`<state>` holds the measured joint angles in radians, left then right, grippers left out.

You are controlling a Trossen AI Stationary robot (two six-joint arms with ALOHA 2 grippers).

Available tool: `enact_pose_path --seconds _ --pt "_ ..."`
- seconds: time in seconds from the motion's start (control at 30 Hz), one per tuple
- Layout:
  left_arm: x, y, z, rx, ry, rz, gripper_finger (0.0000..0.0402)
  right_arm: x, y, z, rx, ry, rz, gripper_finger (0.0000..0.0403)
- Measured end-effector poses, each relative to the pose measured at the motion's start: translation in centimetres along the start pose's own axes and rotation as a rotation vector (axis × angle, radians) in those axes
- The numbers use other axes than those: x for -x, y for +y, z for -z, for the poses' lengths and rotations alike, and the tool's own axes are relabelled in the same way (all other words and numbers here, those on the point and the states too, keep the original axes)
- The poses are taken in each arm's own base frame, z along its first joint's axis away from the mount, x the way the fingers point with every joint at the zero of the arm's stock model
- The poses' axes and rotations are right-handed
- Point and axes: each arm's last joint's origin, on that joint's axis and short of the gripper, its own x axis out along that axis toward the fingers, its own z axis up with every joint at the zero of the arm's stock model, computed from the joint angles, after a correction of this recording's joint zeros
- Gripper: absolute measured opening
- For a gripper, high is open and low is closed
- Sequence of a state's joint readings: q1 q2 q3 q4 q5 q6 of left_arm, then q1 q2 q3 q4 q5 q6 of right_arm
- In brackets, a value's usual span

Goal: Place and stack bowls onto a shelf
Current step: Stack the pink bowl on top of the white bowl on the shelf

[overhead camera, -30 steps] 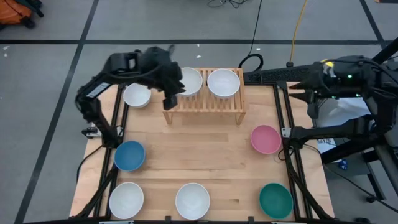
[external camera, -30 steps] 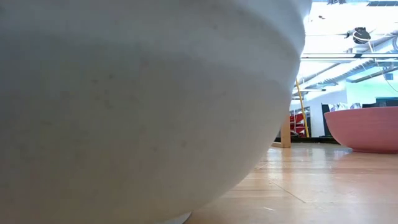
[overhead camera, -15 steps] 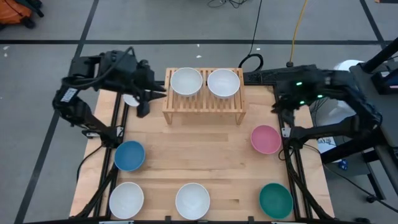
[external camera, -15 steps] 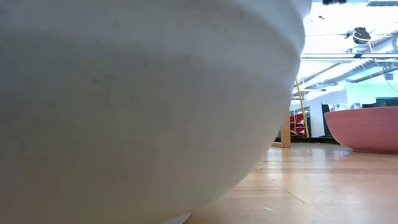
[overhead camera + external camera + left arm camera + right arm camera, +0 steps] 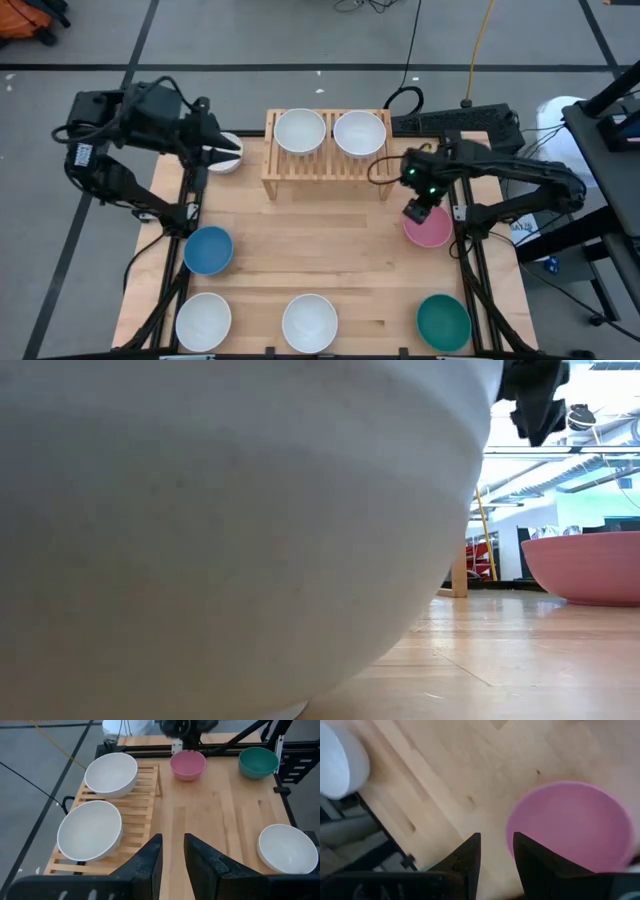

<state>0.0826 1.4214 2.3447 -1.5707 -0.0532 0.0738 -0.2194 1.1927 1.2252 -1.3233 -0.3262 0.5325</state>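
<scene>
I should move my right gripper to the pink bowl next and close it on the bowl's rim (image 5: 405, 229) (image 5: 509, 836), on the side that faces the bare middle of the table.
The shelf (image 5: 328, 165) stands at the table's far edge with two white bowls (image 5: 300, 131) (image 5: 359, 132) resting side by side on its slatted top. A pink bowl (image 5: 432, 228) sits on the table near the right edge. My right gripper (image 5: 418, 212) hangs open above the pink bowl's rim (image 5: 512, 832), on the shelf side, well clear of it in the low view (image 5: 535, 395). My left gripper (image 5: 215, 150) is open and empty at the far left, over another white bowl (image 5: 228, 160). Its fingers (image 5: 150, 862) point toward the shelf.
A blue bowl (image 5: 208, 249), two white bowls (image 5: 203, 320) (image 5: 309, 322) and a dark green bowl (image 5: 443, 321) stand along the table's left and near sides. One near white bowl (image 5: 200, 530) fills most of the low view. Bare wood (image 5: 320, 240) lies in the middle.
My left gripper has drawn back from the left bowl on the shelf toward the table's left edge, rising a little; that bowl stays on the shelf. My right gripper has swung in from beyond the far right, rolled, and come down over the pink bowl.
</scene>
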Motion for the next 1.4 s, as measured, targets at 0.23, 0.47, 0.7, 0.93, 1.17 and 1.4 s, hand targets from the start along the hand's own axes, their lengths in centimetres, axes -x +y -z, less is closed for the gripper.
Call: enact_pose_path --seconds 0.23,0.47,0.7,0.93,1.17,1.4 --pt "1.5 0.0 0.6 -0.005 -0.034 -0.003 0.0086 -3.5 0.0 -1.0 -0.098 -0.01 0.0 0.0109" --pt "1.8 0.1 0.7 -0.005 -0.042 -0.004 0.0086 -5.7 -1.1 -0.8 -0.251 -0.018 0.129 0.0109" --pt "1.8 0.1 0.7 -0.007 -0.042 -0.004 0.0086 -7.7 -2.3 -0.1 -0.382 0.018 0.163 0.0109" --pt "1.8 0.1 0.7 -0.023 -0.041 -0.004 0.0086 -9.3 -2.7 -0.2 -0.377 0.02 0.096 0.0109" --pt "1.8 0.1 0.7 -0.024 -0.041 -0.004 0.0086 -10.7 -3.0 0.0 -0.387 0.005 0.075 0.0109" --pt "1.8 0.1 0.7 -0.027 -0.041 -0.004 0.0086 -12.0 -3.9 0.6 -0.388 0.018 0.089 0.0109"
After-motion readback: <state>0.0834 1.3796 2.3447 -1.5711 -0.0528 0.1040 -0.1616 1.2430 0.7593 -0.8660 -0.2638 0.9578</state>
